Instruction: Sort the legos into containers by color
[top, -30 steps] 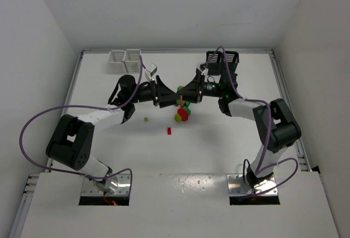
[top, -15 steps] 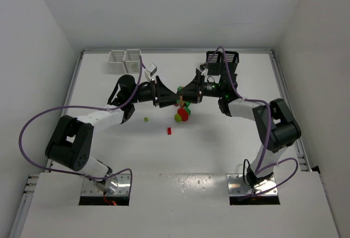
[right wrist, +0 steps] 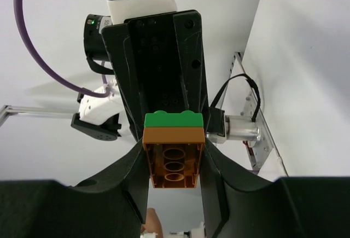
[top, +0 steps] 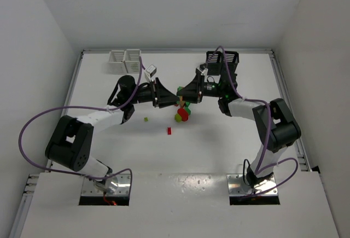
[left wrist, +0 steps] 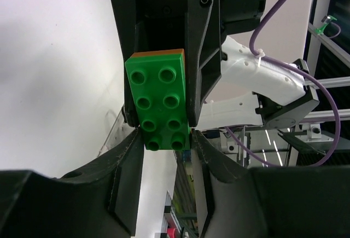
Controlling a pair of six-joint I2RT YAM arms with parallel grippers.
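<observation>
Next, I open my right gripper, as its fingers are close to the green brick's seam, and grip the orange brick farther down (right wrist: 174, 160) with it before pulling the bricks apart.
Above the middle of the table my two grippers meet tip to tip on one joined chunk. In the left wrist view a green brick (left wrist: 161, 101) shows its studs; my left gripper (left wrist: 165, 139) is shut on its near end, both fingers touching its sides. An orange brick (right wrist: 174, 158) is stuck under the green brick (right wrist: 173, 119), and my right gripper (right wrist: 174, 150) is shut on that orange one. From above, the left gripper (top: 170, 97) and right gripper (top: 184, 96) nearly touch. A pile of red, green and yellow-green legos (top: 183, 114) lies just below them.
A small yellow-green brick (top: 146, 119) and a red brick (top: 169, 131) lie apart on the table, nearer the bases. Two white bins (top: 124, 58) stand at the back left, and two black bins (top: 223, 59) at the back right, behind the right arm.
My left jaws have narrowed onto the green brick's end. Both arms and the loose bricks stay where they were.
</observation>
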